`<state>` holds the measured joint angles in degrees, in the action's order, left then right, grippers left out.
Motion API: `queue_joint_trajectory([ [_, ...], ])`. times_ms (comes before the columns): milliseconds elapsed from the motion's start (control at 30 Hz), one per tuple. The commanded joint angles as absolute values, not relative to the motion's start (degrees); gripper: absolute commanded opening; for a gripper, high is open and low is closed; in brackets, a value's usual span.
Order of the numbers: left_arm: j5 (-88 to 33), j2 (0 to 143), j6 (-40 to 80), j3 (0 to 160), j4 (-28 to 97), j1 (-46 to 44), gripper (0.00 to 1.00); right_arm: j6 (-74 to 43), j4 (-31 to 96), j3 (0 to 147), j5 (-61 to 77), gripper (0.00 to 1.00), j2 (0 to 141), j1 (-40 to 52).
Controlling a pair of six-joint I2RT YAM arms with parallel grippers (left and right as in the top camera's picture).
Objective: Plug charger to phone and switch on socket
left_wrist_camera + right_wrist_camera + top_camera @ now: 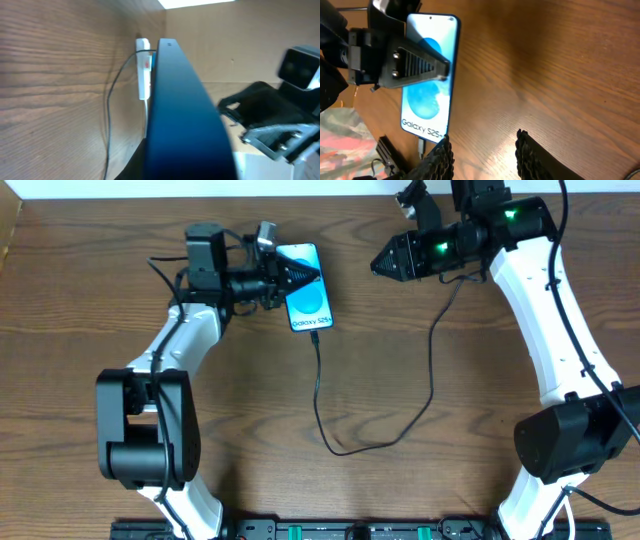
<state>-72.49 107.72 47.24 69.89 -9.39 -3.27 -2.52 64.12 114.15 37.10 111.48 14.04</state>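
Note:
My left gripper should put the phone down on the bare wood (303, 352) next to the thin black cable, which is plugged into the phone's bottom edge.
The phone (306, 302), blue screen up, is held up above the back left of the wooden table; in the right wrist view the phone (427, 107) shows "Galaxy S25+". My left gripper (308, 277) is shut on the phone, one finger (420, 65) lying across the screen. The phone (180, 115) fills the left wrist view edge-on. The charger (322, 395) runs as a thin black cable from the phone's lower end, loops forward, then runs back under my right arm. My right gripper (380, 265) hovers to the right of the phone, open and empty (484, 142). The white socket (143, 70) with red marks lies beyond the phone.
A cardboard wall (240, 45) closes the right side of the table. A thick white cord (145, 117) leaves the socket beside the thin cable (107, 115). A patterned cloth (340, 142) lies at the left edge of the right wrist view.

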Motion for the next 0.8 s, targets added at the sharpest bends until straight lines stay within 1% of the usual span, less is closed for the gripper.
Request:
queue_joint_trajectory([
  [0,-68.3,108.4,43.7,70.7,-7.1,-5.8,0.07,-1.0,64.3,114.9,36.1,0.40,110.9,14.0],
  [100,-65.1,108.4,40.4,70.7,-3.1,-7.5,0.07,-1.0,64.4,114.9,36.1,0.40,110.9,13.9],
  [367,-54.7,108.4,29.0,70.7,12.7,-9.6,0.07,-1.0,65.0,114.9,33.5,0.40,110.9,14.5],
  [600,-52.6,108.4,22.9,71.0,19.3,-9.9,0.07,-1.0,65.0,114.9,32.9,0.40,110.9,14.9],
  [767,-48.5,108.8,16.0,74.0,29.5,-10.0,0.07,-1.0,65.3,114.9,32.9,0.40,110.9,14.9],
])
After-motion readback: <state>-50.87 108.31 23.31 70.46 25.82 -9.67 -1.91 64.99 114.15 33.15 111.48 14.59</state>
